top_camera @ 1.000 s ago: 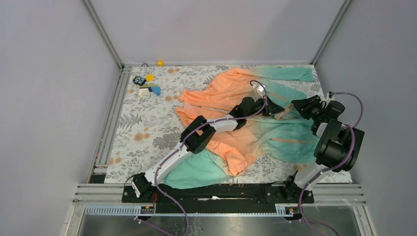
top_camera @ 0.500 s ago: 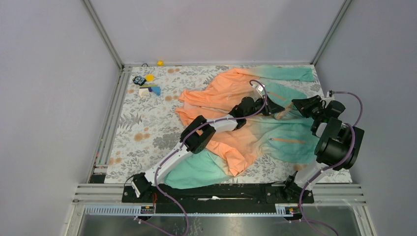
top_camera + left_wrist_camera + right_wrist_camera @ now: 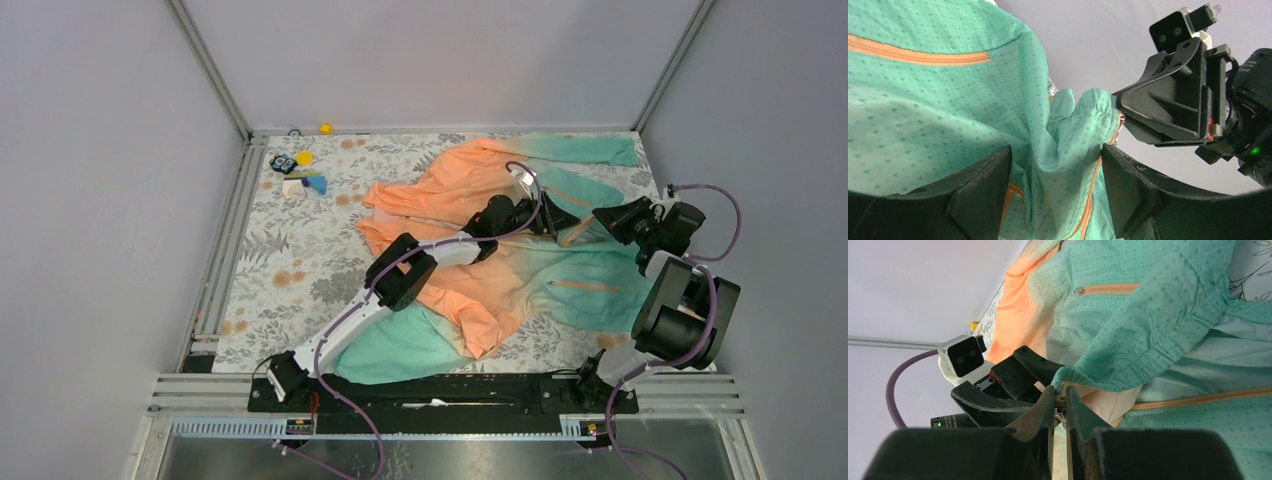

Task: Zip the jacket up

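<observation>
The jacket's fold hangs loose in my open left fingers, which should pinch the jacket's hem at the zipper's end (image 3: 1102,106) before my right gripper opens.
The jacket (image 3: 470,200) lies spread on the table, orange at the left and mint-teal at the right. My left gripper (image 3: 560,222) stands open over its teal front. In the left wrist view a raised fold of the jacket (image 3: 1068,130) with an orange zipper line (image 3: 1092,200) hangs loose between the left gripper's (image 3: 1055,185) jaws. My right gripper (image 3: 598,220) meets it from the right. Seen from the right wrist, the right gripper (image 3: 1059,392) is shut on the edge of the jacket's gathered teal hem (image 3: 1148,340), at the zipper's end.
Small toys (image 3: 297,172) and a yellow piece (image 3: 325,128) lie at the back left of the floral table cover (image 3: 290,260). Grey walls and metal frame rails (image 3: 225,230) bound the table. A pocket zipper (image 3: 585,286) shows on the jacket front.
My left gripper has opened and let go of the fold. My right gripper has closed on the hem edge, and the right arm has shifted slightly.
</observation>
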`<control>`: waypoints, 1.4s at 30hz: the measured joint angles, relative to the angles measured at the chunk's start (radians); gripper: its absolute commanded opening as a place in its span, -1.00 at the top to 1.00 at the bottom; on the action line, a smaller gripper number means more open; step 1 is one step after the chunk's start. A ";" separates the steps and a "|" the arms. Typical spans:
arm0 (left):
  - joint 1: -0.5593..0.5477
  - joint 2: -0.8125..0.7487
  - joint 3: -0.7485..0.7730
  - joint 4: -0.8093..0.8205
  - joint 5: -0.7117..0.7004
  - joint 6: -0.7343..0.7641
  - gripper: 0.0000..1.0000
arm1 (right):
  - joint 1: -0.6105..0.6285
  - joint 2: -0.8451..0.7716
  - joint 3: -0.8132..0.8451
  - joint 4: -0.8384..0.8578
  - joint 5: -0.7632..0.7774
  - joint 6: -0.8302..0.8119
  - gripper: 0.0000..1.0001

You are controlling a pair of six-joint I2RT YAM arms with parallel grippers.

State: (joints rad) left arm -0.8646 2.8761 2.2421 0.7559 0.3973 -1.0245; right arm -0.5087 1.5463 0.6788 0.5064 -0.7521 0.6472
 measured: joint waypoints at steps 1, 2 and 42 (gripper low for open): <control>0.002 0.000 0.000 0.005 0.005 0.000 -0.37 | 0.001 0.000 0.002 -0.010 0.000 -0.004 0.93; 0.003 0.000 0.000 0.010 0.013 -0.002 -0.39 | 0.003 0.000 0.002 -0.019 0.000 -0.007 0.93; -0.002 0.006 0.099 0.040 0.101 -0.027 1.00 | 0.025 -0.055 0.004 -0.054 -0.002 -0.023 0.59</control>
State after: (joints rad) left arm -0.8669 2.8822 2.3413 0.7956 0.4984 -1.0512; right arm -0.4839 1.4914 0.6830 0.4526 -0.7536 0.6239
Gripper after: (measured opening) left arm 0.152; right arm 0.141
